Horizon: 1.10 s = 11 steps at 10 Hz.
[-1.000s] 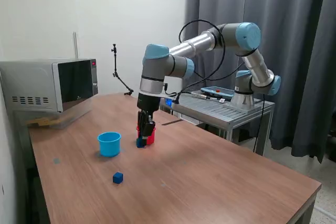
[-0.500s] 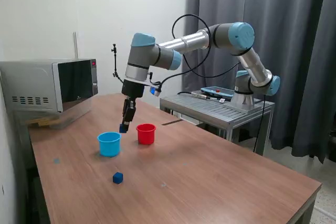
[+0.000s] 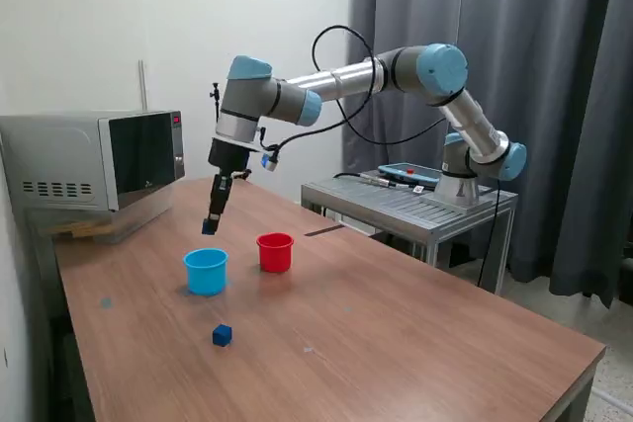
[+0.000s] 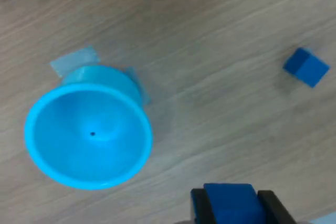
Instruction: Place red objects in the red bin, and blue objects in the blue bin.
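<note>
Next, my gripper releases the dark blue cube inside the empty light blue cup [image 3: 208, 279] [image 4: 76, 121] that is next to the red cup.
My gripper [image 3: 211, 226] hangs above the table, just over and slightly toward the exterior view's left of the light blue cup [image 3: 206, 271]. It is shut on a dark blue cube [image 4: 229, 203], which fills the gap between the fingers in the wrist view. The blue cup [image 4: 88, 127] is upright and looks empty inside. Upright to its right in the exterior view is the red cup [image 3: 275, 252]. A second dark blue cube [image 3: 222, 335] lies on the wood nearer the front; the wrist view shows it too [image 4: 306, 67]. No red cubes are visible.
A microwave [image 3: 94, 160] sits at the table's back left in the exterior view. A metal side table [image 3: 415, 207] carrying the arm's base stands behind the wooden table [image 3: 396, 333]. A thin stand [image 3: 220, 130] rises by the wall.
The gripper rose from beside the red cup with the dark blue cube and swung to the exterior view's left, ending above the blue cup.
</note>
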{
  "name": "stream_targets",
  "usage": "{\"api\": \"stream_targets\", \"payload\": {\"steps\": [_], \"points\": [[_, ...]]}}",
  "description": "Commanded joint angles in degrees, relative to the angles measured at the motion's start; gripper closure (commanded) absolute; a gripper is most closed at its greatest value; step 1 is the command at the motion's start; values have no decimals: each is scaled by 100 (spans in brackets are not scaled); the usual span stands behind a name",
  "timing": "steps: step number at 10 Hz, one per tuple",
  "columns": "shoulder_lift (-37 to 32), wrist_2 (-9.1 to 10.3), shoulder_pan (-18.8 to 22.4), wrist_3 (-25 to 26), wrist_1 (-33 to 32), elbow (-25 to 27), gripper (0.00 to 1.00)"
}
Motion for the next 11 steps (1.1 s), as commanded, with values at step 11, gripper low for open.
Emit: {"api": "stream_targets", "payload": {"steps": [11], "points": [[398,-116,-456,247,-61,147,100]]}}
